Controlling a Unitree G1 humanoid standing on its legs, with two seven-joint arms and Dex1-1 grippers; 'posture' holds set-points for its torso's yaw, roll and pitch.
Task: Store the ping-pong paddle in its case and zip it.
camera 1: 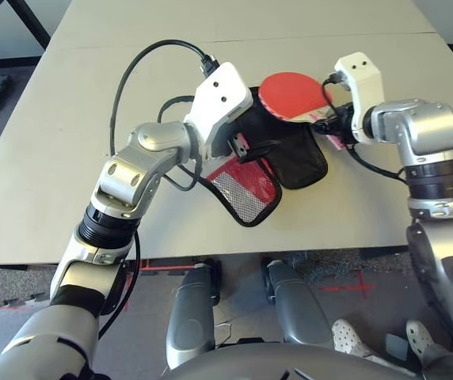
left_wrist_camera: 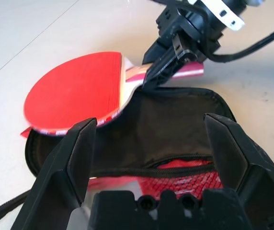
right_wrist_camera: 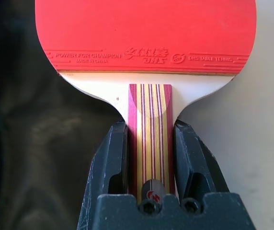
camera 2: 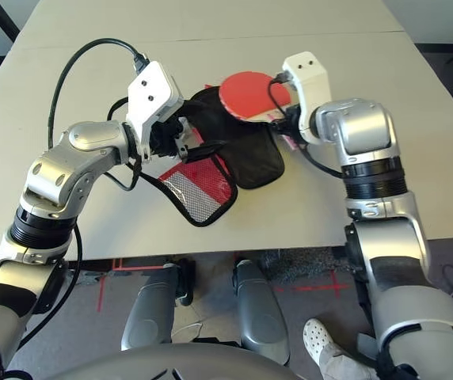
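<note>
The ping-pong paddle will go down from my right gripper onto the black lining of the open case (camera 1: 290, 133) (right_wrist_camera: 48, 115), beside the red mesh flap.
The ping-pong paddle (camera 1: 288, 95) has a round red face and a striped wooden handle (right_wrist_camera: 150, 120). It hovers over the far edge of its case (camera 1: 298, 158). The case lies unzipped on the table, black lining up, with its red mesh flap (camera 1: 246, 190) folded toward me. My right gripper (right_wrist_camera: 150, 158) is shut on the paddle's handle, one finger on each side. My left gripper (left_wrist_camera: 154, 158) stands open just above the case's near left side, nothing between its fingers (left_wrist_camera: 77, 158).
The pale table (camera 1: 68, 158) has a seam across the back and free room to the left and right of the case. A black cable (camera 1: 131, 71) loops from my left wrist over the table. The front edge lies close below the case.
</note>
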